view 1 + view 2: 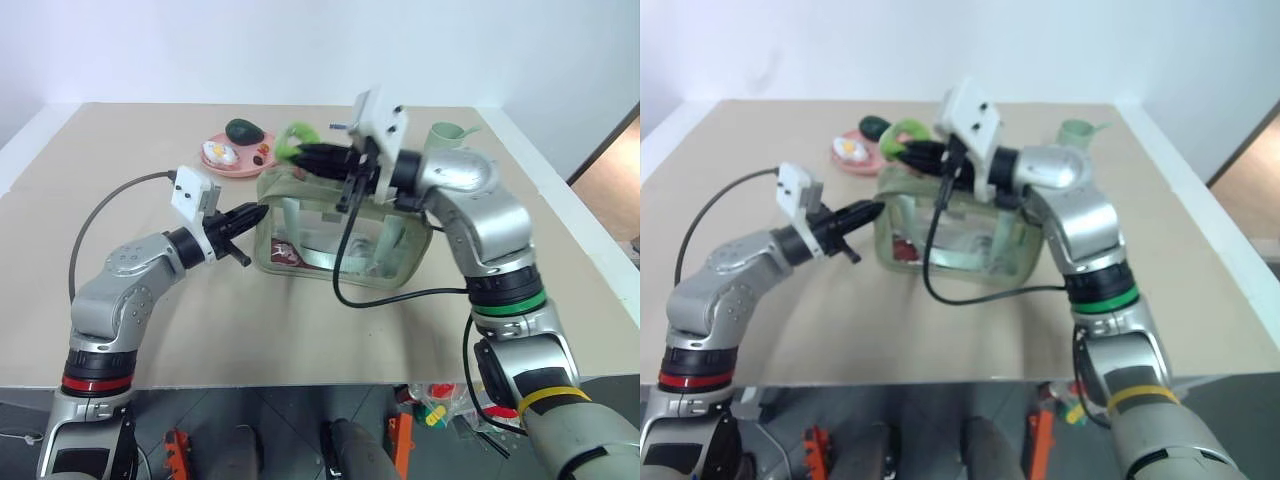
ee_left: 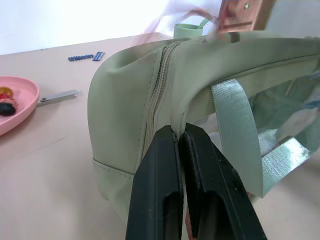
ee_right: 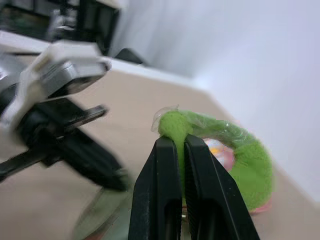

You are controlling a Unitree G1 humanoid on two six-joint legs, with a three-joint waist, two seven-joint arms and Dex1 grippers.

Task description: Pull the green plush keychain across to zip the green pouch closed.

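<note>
The robot's right gripper needs to release the green plush keychain next to the green pouch's end nearest the pale green cup (image 1: 427, 257).
The green pouch (image 1: 312, 240) stands in the middle of the table, boxy, with clear side windows and a webbing strap (image 2: 234, 125). Its zipper (image 2: 159, 87) runs along the top. My left gripper (image 1: 258, 213) is shut on the fabric at the pouch's left end, as the left wrist view shows (image 2: 180, 131). The green plush keychain (image 1: 293, 140), a fuzzy lime ring, hangs above the pouch's left end. My right gripper (image 3: 175, 141) is shut on the keychain (image 3: 250, 160), level above the pouch top, and its black cable hangs in front of the pouch.
A pink plate (image 1: 228, 167) with a dark avocado (image 1: 243, 130) and small food pieces lies behind the pouch to the left. A pale green cup (image 1: 448, 135) stands at the back right. Small blue pieces (image 2: 85, 57) lie on the table.
</note>
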